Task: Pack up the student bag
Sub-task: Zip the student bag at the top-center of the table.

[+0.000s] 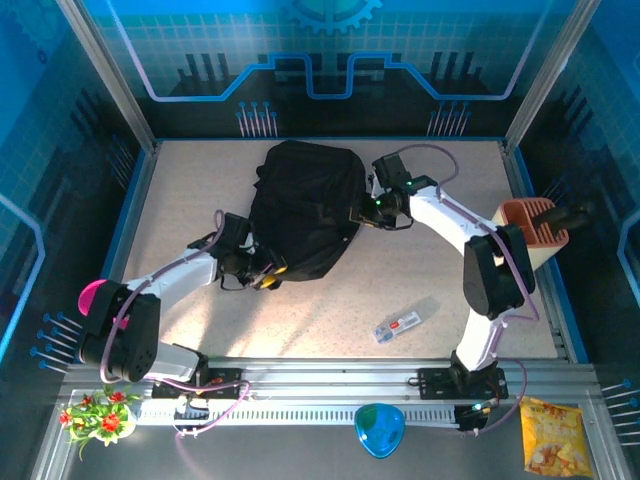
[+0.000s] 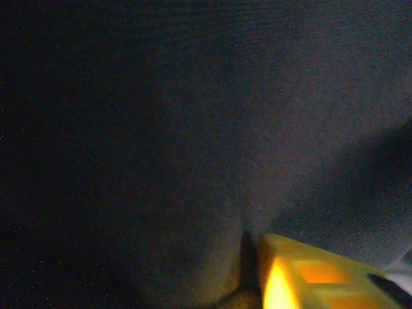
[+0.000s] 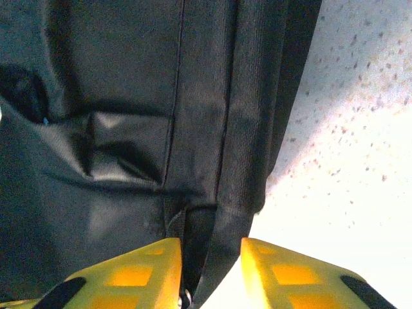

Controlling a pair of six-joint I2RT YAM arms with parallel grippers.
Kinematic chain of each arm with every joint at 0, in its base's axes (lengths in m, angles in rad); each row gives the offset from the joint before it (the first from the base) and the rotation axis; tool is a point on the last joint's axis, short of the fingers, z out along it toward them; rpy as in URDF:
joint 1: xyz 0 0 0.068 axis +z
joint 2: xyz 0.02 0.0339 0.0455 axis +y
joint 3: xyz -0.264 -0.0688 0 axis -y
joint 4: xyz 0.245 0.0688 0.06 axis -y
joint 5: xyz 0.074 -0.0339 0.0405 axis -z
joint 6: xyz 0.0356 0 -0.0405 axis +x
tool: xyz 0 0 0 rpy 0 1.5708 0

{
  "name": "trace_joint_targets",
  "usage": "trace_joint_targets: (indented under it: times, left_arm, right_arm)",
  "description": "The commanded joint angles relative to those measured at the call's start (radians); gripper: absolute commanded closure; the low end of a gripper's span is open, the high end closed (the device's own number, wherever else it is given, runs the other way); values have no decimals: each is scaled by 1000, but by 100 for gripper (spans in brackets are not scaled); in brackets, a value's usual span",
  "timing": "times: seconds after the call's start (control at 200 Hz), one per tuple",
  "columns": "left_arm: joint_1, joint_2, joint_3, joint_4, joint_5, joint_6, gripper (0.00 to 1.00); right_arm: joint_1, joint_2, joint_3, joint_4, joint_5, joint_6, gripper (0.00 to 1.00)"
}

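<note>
The zipper pull sits beside my right gripper's gap, so I should open, move further over the bag and close on the zipper pull (image 3: 177,224).
The student bag (image 1: 305,208), a large black soft backpack, lies in the middle of the table. My left gripper (image 1: 262,272) is pushed against its near left edge. In the left wrist view dark bag fabric (image 2: 193,129) covers nearly everything; one yellow finger (image 2: 309,277) shows at the bottom right and the other is hidden behind a fold. My right gripper (image 1: 366,212) is at the bag's right edge. Its yellow fingers (image 3: 138,277) stand on either side of a black strap (image 3: 215,232), which runs down between them and is not gripped.
A small white packet (image 1: 397,325) lies on the table near the front right. A brown holder (image 1: 530,228) stands at the right edge and a pink object (image 1: 92,295) at the left. Off the table in front are a blue dish (image 1: 380,428), a snack bag (image 1: 548,436) and flowers (image 1: 97,412).
</note>
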Motion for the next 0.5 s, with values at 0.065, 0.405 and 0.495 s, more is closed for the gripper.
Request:
trace_joint_targets:
  times: [0.065,0.405,0.495]
  left_arm:
    - [-10,-90,110,-251,-103,104,41]
    - [-113,-79,284,-263,-133,223,37]
    - [-168,-11,327,-210,-111,237,39]
  right_arm:
    - [23,-99,-76,41,5,-13,63]
    - [122,-40,3,-25,144,-55,63]
    - [140,7,50,-66,195,-73,64]
